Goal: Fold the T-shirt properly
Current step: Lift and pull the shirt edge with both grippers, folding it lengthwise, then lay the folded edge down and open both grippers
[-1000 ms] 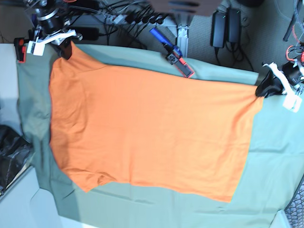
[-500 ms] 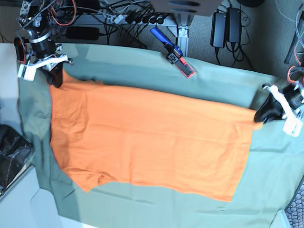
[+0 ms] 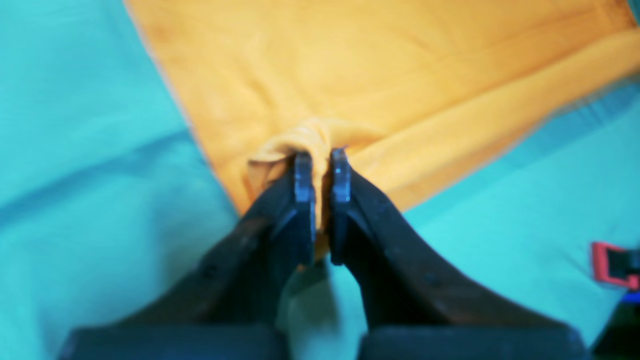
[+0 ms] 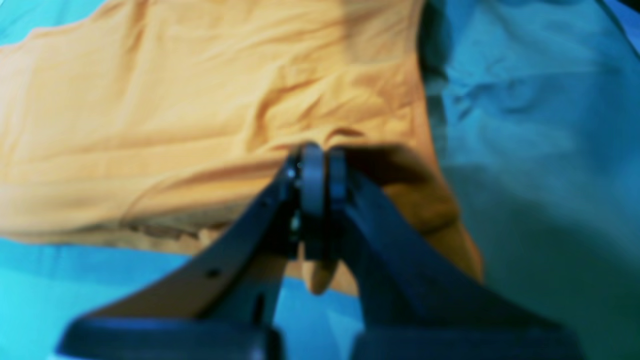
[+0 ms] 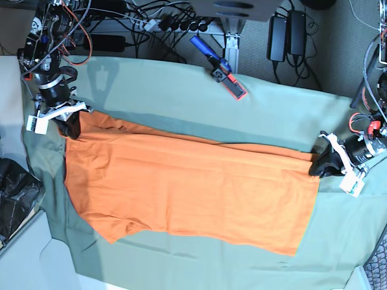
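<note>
My left gripper is pinching the folded-over layer just beyond the T-shirt's near edge. Next, I open it, take the T-shirt's near edge point(image 5: 306, 155), then pull the T-shirt toward me.
The bright orange T-shirt point(image 5: 187, 187) lies spread across the grey-green cloth point(image 5: 181, 84), its far edge folded toward the near side. My left gripper point(image 5: 317, 166) is at the shirt's right far corner, shut on a pinch of orange fabric, seen close in the left wrist view point(image 3: 320, 170). My right gripper point(image 5: 71, 128) is at the shirt's left far corner, shut on the orange fabric, seen close in the right wrist view point(image 4: 317, 170). The T-shirt point(image 3: 350, 75) fills the upper part of the left wrist view and most of the right wrist view point(image 4: 175, 110).
A blue and red tool point(image 5: 219, 67) lies at the cloth's far edge; its red end shows in the left wrist view point(image 3: 612, 262). Cables and power bricks point(image 5: 287, 33) lie beyond the table. A black bag point(image 5: 15, 199) sits at the left edge.
Both grippers have moved toward the near side, dragging the shirt's far edge with them. The shirt's orange area is now narrower, with more grey-green cloth showing behind it.
</note>
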`<state>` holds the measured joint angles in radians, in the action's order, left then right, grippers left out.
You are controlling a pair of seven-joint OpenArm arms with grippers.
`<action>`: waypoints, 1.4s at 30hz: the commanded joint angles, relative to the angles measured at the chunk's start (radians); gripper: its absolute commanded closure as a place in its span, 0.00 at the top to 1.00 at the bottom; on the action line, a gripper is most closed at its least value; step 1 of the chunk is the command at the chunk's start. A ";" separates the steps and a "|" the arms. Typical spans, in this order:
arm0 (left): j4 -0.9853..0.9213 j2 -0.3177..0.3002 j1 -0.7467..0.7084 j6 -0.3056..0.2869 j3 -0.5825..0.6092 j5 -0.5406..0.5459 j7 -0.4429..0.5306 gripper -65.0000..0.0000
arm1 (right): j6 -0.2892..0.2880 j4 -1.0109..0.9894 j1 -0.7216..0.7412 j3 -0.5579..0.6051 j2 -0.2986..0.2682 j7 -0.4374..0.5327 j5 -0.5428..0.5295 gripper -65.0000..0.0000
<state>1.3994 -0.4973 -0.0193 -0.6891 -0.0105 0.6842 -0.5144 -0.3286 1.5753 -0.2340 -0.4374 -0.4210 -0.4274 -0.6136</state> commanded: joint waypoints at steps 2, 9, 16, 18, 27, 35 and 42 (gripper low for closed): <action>-0.037 -0.015 0.051 -0.009 -0.007 0.014 0.025 0.00 | -0.015 -0.023 0.051 0.006 -0.020 0.032 0.005 0.00; -0.171 -0.015 0.125 -0.009 0.014 0.014 0.048 0.00 | -0.019 -0.147 0.166 0.067 -0.019 0.035 0.019 0.00; -0.185 -0.015 0.135 -0.009 0.031 0.013 0.064 0.56 | -0.018 -0.218 0.206 0.111 0.024 0.061 0.106 0.03; -0.185 -0.015 0.135 -0.009 0.031 0.013 0.061 0.58 | -0.018 -0.218 0.206 0.111 0.044 0.064 0.146 0.40; -0.183 -0.016 0.130 -0.009 -0.083 0.148 -0.089 0.58 | -0.017 -0.192 0.206 0.024 0.075 0.014 0.102 0.68; -0.183 -0.020 0.100 -0.009 -0.173 0.251 -0.140 0.58 | -0.015 -0.175 0.200 -0.219 0.072 -0.096 0.044 0.68; -0.183 0.005 0.046 -0.009 -0.174 0.269 -0.111 0.58 | 0.028 -0.193 0.134 -0.255 0.076 -0.106 -0.010 0.68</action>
<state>1.2018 -0.4778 0.0082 -0.6891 -0.1780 0.9279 -0.6495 -0.3229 1.3685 -0.1112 -0.6876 -0.3241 -0.5541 -0.6075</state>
